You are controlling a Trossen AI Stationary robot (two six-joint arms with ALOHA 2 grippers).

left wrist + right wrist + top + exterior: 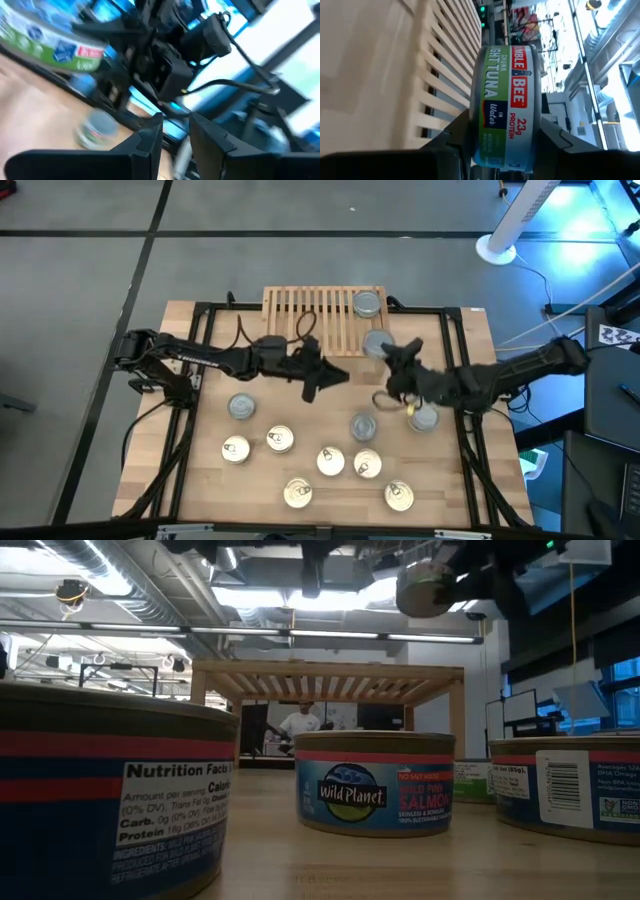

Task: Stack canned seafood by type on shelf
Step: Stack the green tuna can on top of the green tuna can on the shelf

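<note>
I will close the empty fingers of my left gripper together next to the silver-lidded can on the shelf [358, 317], where my right gripper brings the tuna can.
The light-wood slatted shelf [318, 317] stands at the table's far edge with one silver-lidded can [367, 304] on its right end. My right gripper [390, 358] is shut on a green-labelled tuna can [506, 100], held in the air just in front of the shelf's right end. My left gripper [335, 377] hovers left of it, in front of the shelf's middle. It points right and is slightly open with nothing between its fingers [150, 137]. Several more cans, gold-lidded [330, 461] and silver-lidded [241, 407], sit on the table. My right gripper pinches the tuna can between its two fingers [462, 137], one on each flat end near the rim [476, 142]. The fingers come about level from the table's right side. The can is lifted clear, roughly upright, its silver lid [376, 343] facing up.
A row of gold-lidded cans [297, 493] lies near the table's front edge. Silver-lidded ones [362, 425] [424, 418] sit under the right arm. A salmon can [372, 783] stands in front of the shelf [330, 670]. Black frame rails [200, 330] run along the table's sides.
</note>
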